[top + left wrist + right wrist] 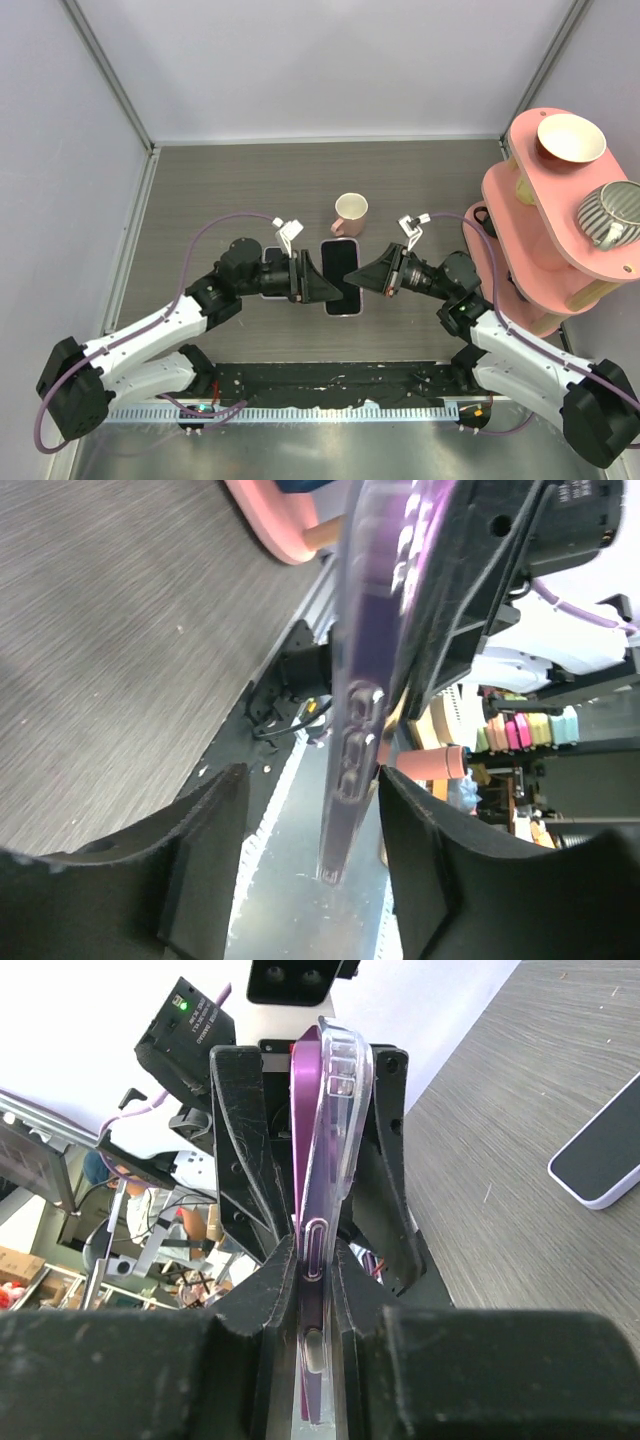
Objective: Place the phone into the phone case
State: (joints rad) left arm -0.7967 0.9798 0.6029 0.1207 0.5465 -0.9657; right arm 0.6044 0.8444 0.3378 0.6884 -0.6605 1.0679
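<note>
The far corner of the phone case stands off the phone while my right gripper pinches mid-edge, so next I open and pinch the phone case's near corner (358, 310), then the far one.
A purple phone (305, 1110) sits edge-on inside a clear phone case (340, 1080), and the case's far corner stands slightly off it. My right gripper (318, 1250) is shut on the pair, one finger on each flat face. From above, the phone (340, 262) hangs flat over the table between both arms. My left gripper (310, 780) is open around the opposite end of the case (350, 680). There is a wide gap at its left finger, and the right finger is close to the case. Both grippers, left (322, 290) and right (362, 280), meet at mid-table.
A pink cup (350, 212) stands just beyond the phone. A second dark-screened slab with a pale rim (600, 1155) lies on the table, under the left arm (272, 262). A pink tiered rack (545, 215) at the right carries a bowl (570, 137) and a striped mug (612, 210).
</note>
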